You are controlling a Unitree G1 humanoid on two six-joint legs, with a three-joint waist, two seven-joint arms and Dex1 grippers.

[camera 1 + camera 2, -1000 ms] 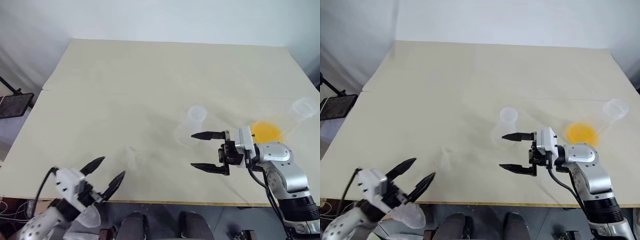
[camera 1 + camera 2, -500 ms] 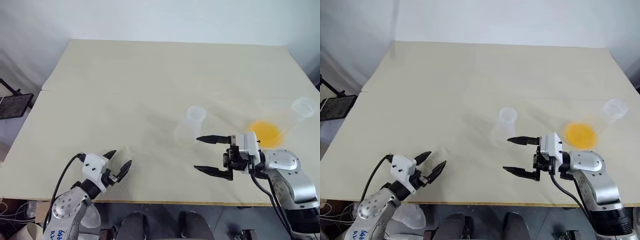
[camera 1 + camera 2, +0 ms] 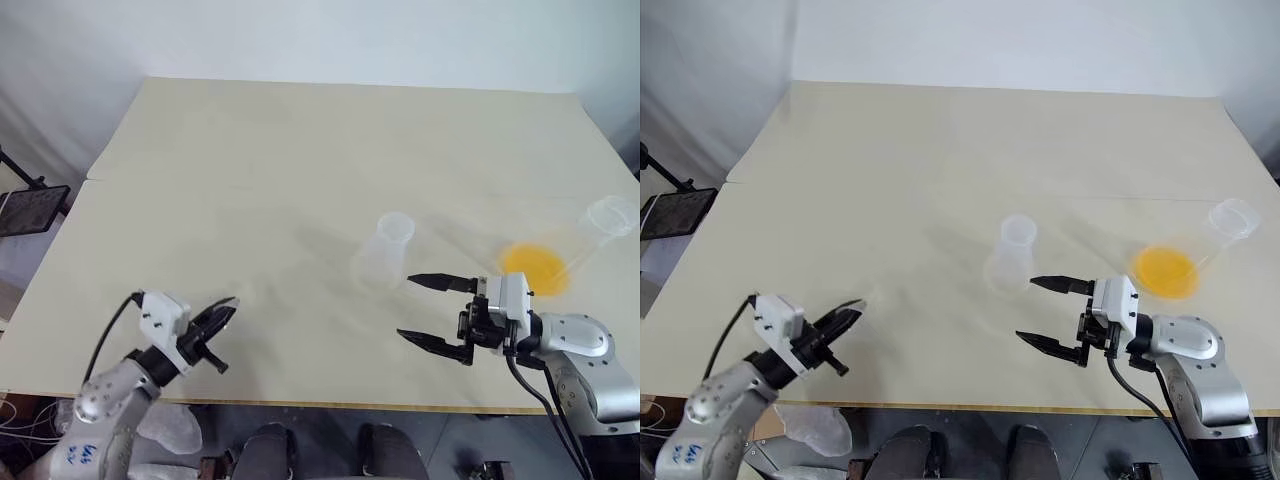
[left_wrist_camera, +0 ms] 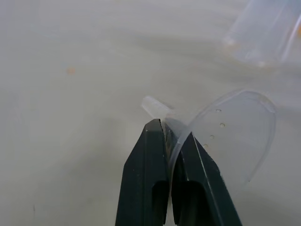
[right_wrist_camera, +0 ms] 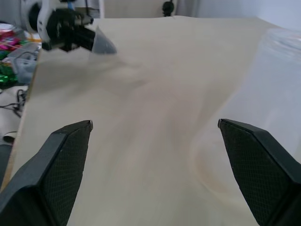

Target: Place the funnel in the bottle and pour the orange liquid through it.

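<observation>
I need to let go of the clear funnel with my left gripper over the table, just beyond the small clear bottle (image 3: 397, 222).
My left gripper (image 3: 222, 322) is near the table's front left, shut on the clear funnel (image 4: 230, 129), pinching its wall; the short stem (image 4: 154, 106) sticks out beside the fingertips. The small clear bottle (image 3: 386, 249) stands upright at mid-table. To its right a larger clear flask (image 3: 585, 238) stands upright, with the orange liquid (image 3: 531, 267) pooled in its base. My right gripper (image 3: 405, 307) hovers just in front of the bottle, open and empty, pointing left. The right wrist view shows the left gripper (image 5: 89, 40) holding the funnel (image 5: 102, 45) far across the table.
The beige table (image 3: 300, 160) has a seam running across its middle. A black stand with a dark panel (image 3: 30, 207) sits off the left edge. A clear plastic bag (image 3: 165, 425) hangs below the front edge.
My left gripper came forward over the table's front edge and shut on the funnel. My right gripper drew back to the right and a little lower, still open.
</observation>
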